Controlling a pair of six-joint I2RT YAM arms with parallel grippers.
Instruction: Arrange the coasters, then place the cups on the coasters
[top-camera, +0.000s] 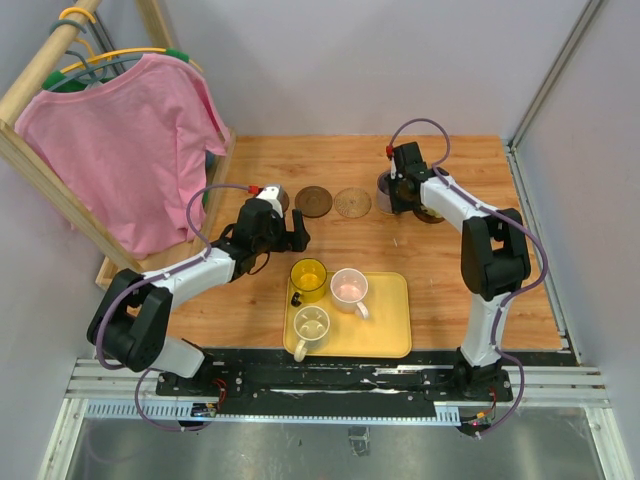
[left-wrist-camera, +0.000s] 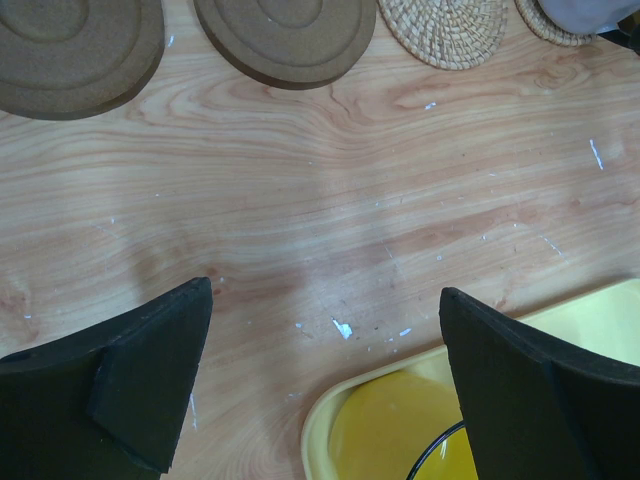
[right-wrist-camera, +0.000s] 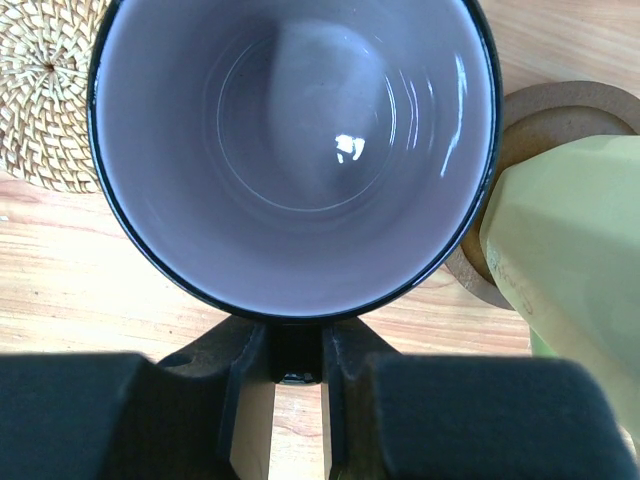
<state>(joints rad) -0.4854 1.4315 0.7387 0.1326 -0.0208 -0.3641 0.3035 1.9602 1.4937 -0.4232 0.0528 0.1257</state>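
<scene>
The robot's right gripper will set the purple-grey cup down between the bare tan woven coaster and the pale green cup (top-camera: 394, 194) (right-wrist-camera: 330, 118).
My right gripper (top-camera: 396, 190) (right-wrist-camera: 298, 345) is shut on the handle of the purple-grey cup (top-camera: 385, 190) (right-wrist-camera: 295, 150), which sits over a tan woven coaster (left-wrist-camera: 555, 25) at the back. I cannot tell whether the cup rests on it. Beside it a pale green cup (right-wrist-camera: 570, 260) stands on a dark brown coaster (right-wrist-camera: 560, 110) (top-camera: 433, 214). Another tan coaster (top-camera: 352, 202) (left-wrist-camera: 440, 30) and two dark brown coasters (left-wrist-camera: 285, 40) (left-wrist-camera: 70, 50) lie in a row to the left. My left gripper (top-camera: 288, 232) (left-wrist-camera: 325, 300) hangs open and empty over bare wood near the tray's corner.
The yellow tray (top-camera: 392, 325) (left-wrist-camera: 320, 420) at the front holds a translucent yellow cup (top-camera: 308, 278), a pinkish cup (top-camera: 348, 288) and a cream cup (top-camera: 311, 325). A wooden rack with a pink shirt (top-camera: 130, 150) stands at the back left.
</scene>
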